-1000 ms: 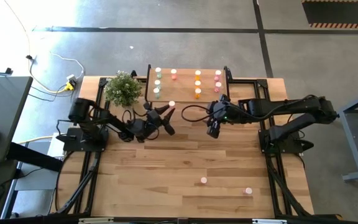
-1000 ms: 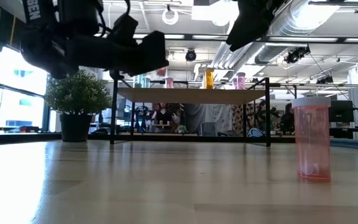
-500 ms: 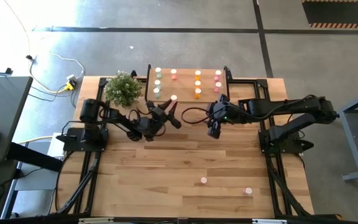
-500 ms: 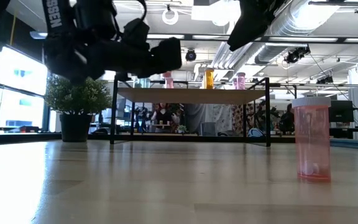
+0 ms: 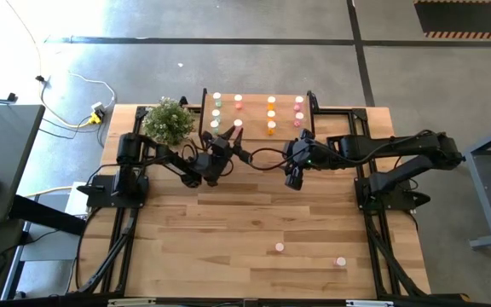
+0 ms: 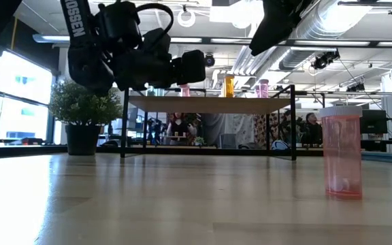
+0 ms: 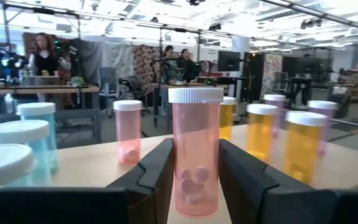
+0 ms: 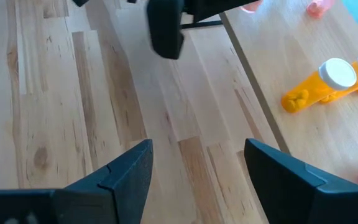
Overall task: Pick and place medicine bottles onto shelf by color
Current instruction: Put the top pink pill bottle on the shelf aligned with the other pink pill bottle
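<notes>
My left gripper should set the pink bottle down on the shelf (image 5: 237, 131) (image 7: 196, 217) between the pale green and orange bottles.
My left gripper (image 5: 232, 136) is shut on a pink bottle with a white cap (image 7: 196, 155), (image 5: 238, 124) at the near edge of the shelf (image 5: 284, 113). The shelf's light wood top holds upright bottles in columns: pale green (image 5: 216, 112), pink (image 5: 238, 103), orange (image 5: 271, 113) and magenta (image 5: 298, 109). In the left wrist view they stand behind the held bottle: pale blue-green (image 7: 37, 134), pink (image 7: 127, 130), orange (image 7: 304, 144). My right gripper (image 5: 292, 177) is open and empty above the table, just near of the shelf; its wrist view (image 8: 194, 168) looks down on bare boards. My left gripper pinches the pink bottle's lower body (image 7: 178, 180) between its two fingers (image 7: 157, 177), one on each side. The fingers come level from the table's near side, pointing at the shelf. The bottle stands upright in the hold; whether its base touches the shelf top I cannot tell.
Two pink bottles stand on the table near its front edge (image 5: 280, 248), (image 5: 341, 262); one shows close in the low view (image 6: 340, 153). A potted plant (image 5: 169, 121) stands left of the shelf. Orange bottles (image 8: 319, 87) show on the shelf in the right wrist view.
My left gripper has gone toward the table's far edge and a little right, up to the shelf's near edge, carrying the pink bottle upright. It has stayed shut on the bottle.
</notes>
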You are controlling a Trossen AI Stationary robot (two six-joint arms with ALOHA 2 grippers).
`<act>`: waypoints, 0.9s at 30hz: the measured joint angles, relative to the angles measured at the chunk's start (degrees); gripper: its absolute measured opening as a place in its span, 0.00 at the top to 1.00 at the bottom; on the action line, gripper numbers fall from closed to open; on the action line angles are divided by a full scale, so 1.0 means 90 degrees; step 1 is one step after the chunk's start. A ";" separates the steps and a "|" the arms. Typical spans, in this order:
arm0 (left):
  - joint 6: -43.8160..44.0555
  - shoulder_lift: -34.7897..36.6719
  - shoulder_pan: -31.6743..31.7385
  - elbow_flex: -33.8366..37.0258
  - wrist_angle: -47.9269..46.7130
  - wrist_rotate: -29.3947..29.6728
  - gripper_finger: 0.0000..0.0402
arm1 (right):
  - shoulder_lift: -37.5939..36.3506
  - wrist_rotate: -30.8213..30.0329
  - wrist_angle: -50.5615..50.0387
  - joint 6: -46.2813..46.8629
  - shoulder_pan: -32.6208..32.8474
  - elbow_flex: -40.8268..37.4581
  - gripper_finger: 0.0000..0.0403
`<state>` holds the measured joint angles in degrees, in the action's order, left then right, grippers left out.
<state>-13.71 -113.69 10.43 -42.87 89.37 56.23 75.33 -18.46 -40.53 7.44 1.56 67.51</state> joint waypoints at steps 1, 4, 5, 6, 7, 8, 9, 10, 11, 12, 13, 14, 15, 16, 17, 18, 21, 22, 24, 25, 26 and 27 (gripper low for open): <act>0.0011 0.0000 0.0040 0.0000 -0.0016 0.0002 0.74 | 0.0000 0.0001 -0.0001 0.0000 -0.0002 0.0000 0.39; 0.0007 0.0000 0.0103 0.0000 -0.0084 -0.0002 0.74 | 0.0000 0.0000 -0.0005 0.0000 -0.0002 0.0000 0.39; 0.0010 0.0000 0.0113 0.0000 -0.0099 0.0000 0.74 | 0.0000 0.0000 -0.0007 0.0000 -0.0001 0.0000 0.39; 0.0019 0.0000 0.0134 0.0000 -0.0105 -0.0003 0.74 | 0.0000 0.0001 -0.0007 0.0000 -0.0002 0.0000 0.39; 0.0031 0.0000 0.0142 0.0000 -0.0106 -0.0005 0.74 | 0.0000 0.0000 -0.0007 0.0000 -0.0002 0.0000 0.39; 0.0066 0.0000 0.0155 0.0000 -0.0137 -0.0002 0.74 | 0.0000 0.0000 -0.0007 0.0000 -0.0002 0.0000 0.39; 0.0091 0.0000 0.0173 0.0000 -0.0201 0.0000 0.74 | 0.0000 0.0000 -0.0007 0.0000 -0.0002 0.0000 0.39; 0.0150 0.0000 0.0190 0.0000 -0.0302 0.0009 0.74 | 0.0000 0.0000 -0.0007 0.0000 -0.0001 0.0000 0.39; 0.0207 0.0000 0.0211 0.0000 -0.0393 0.0017 0.74 | 0.0000 0.0000 -0.0007 -0.0001 -0.0001 0.0000 0.39; 0.0286 0.0000 0.0222 0.0000 -0.0473 0.0017 0.74 | 0.0000 0.0000 -0.0007 0.0000 -0.0002 0.0000 0.39; 0.0337 0.0000 0.0222 0.0000 -0.0515 0.0019 0.74 | 0.0000 0.0001 -0.0008 0.0000 -0.0002 0.0000 0.39; 0.0359 0.0001 0.0223 0.0000 -0.0522 0.0020 0.74 | 0.0000 0.0000 -0.0007 0.0000 -0.0002 0.0000 0.39; 0.0368 0.0002 0.0222 0.0000 -0.0520 0.0028 0.74 | 0.0000 0.0002 -0.0008 0.0000 -0.0001 0.0000 0.39; 0.0361 0.0002 0.0222 0.0000 -0.0523 0.0041 0.74 | 0.0000 0.0002 -0.0010 0.0000 -0.0001 0.0000 0.39; 0.0348 0.0002 0.0222 0.0000 -0.0525 0.0074 0.74 | 0.0000 0.0001 -0.0010 0.0000 -0.0001 0.0000 0.39; 0.0338 0.0002 0.0233 0.0000 -0.0525 0.0123 0.74 | 0.0000 0.0002 -0.0010 0.0000 -0.0002 0.0000 0.39; 0.0388 0.0008 0.0290 0.0000 -0.0557 0.0161 0.74 | 0.0000 0.0003 -0.0020 0.0002 -0.0002 0.0000 0.39; 0.0445 0.0017 0.0301 0.0000 -0.0591 0.0155 0.74 | 0.0000 0.0019 -0.0027 0.0005 0.0000 0.0000 0.39; 0.0478 0.0022 0.0311 -0.0002 -0.0624 0.0136 0.74 | 0.0000 0.0049 -0.0049 0.0006 -0.0001 0.0000 0.39; 0.0476 0.0022 0.0311 -0.0002 -0.0630 0.0138 0.74 | 0.0000 0.0058 -0.0049 0.0007 -0.0001 0.0000 0.39; 0.0470 0.0022 0.0307 -0.0002 -0.0638 0.0149 0.74 | 0.0000 0.0083 -0.0049 0.0010 0.0001 0.0000 0.39; 0.0459 0.0022 0.0294 -0.0002 -0.0646 0.0153 0.74 | 0.0000 0.0100 -0.0049 0.0009 0.0000 0.0000 0.39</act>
<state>-9.58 -113.49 13.08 -42.89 83.56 57.60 75.33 -17.56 -40.97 7.53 1.56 67.51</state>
